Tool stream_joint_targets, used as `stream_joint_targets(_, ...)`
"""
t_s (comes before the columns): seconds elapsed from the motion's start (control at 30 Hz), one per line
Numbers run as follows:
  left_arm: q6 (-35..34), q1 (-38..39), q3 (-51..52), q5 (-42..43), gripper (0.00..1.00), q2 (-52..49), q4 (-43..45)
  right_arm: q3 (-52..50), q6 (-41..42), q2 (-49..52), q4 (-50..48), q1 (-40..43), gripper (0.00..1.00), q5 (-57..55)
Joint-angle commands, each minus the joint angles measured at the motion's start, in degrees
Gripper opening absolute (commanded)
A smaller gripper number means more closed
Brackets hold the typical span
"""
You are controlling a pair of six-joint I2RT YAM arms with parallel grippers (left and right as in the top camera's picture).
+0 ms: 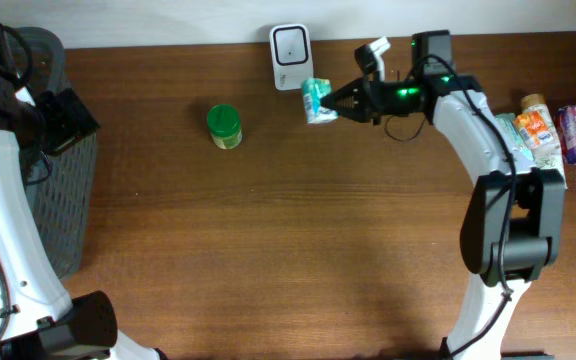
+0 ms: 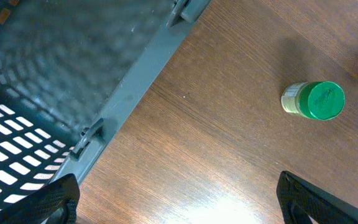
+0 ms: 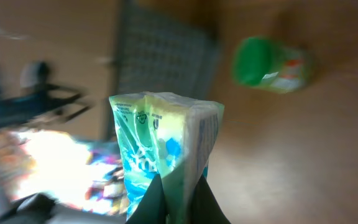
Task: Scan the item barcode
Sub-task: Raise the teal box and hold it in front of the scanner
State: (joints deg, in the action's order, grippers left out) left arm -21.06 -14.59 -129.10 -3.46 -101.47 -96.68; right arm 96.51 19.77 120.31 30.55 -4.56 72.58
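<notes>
Next, I release the teal soft packet with my right gripper on the piled goods (image 1: 553,150) between the orange packet and pink package.
A teal and white soft packet (image 1: 317,100) hangs above the table just below and right of the white barcode scanner (image 1: 290,45) at the back edge. My right gripper (image 1: 336,103) is shut on it from the right. In the right wrist view the packet (image 3: 166,143) stands up from between the two dark fingers of the right gripper (image 3: 178,199), pinched at its lower edge. My left gripper (image 2: 179,208) is open and holds nothing; it hovers over bare wood beside the basket. From overhead the left gripper (image 1: 68,118) sits at the far left.
A green-lidded jar (image 1: 224,126) lies on the table left of the scanner, and the jar (image 2: 314,100) also shows in the left wrist view. A grey mesh basket (image 1: 63,200) stands at the left edge. Several packaged goods (image 1: 538,125) are piled at the far right.
</notes>
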Motion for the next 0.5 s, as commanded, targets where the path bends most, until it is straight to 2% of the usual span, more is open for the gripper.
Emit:
stream_joint_targets(0.0,-0.8,-0.2,0.1,-0.4,0.99,1.2,0.0,0.2,0.2,-1.4,-1.6,-4.0,0.04,-32.7)
stream_joint_targets(0.03,-0.8,-0.2,0.1,-0.4,0.99,1.2,0.0,0.1,-0.3,-1.4,-2.9,-5.2,0.04,-40.6)
stream_joint_targets(0.1,-0.8,-0.2,0.1,-0.4,0.99,1.2,0.0,0.2,-9.9,-1.4,-6.9,-8.4,0.04,-56.9)
stream_joint_targets(0.13,-0.8,-0.2,0.1,-0.4,0.99,1.2,0.0,0.1,-19.0,-1.2,-9.5,-10.8,0.04,-68.5)
stream_joint_targets(0.2,-0.8,-0.2,0.1,-0.4,0.99,1.2,0.0,0.1,-33.0,-0.3,-15.7,-14.2,0.04,-81.7)
stream_joint_targets(0.3,-0.8,-0.2,0.1,-0.4,0.99,1.2,0.0,0.1,-45.7,1.9,-26.6,-16.5,0.04,-85.3)
stream_joint_targets(0.47,-0.8,-0.2,0.1,-0.4,0.99,1.2,0.0,0.2,-46.4,7.4,-45.6,-16.7,0.04,-82.1)
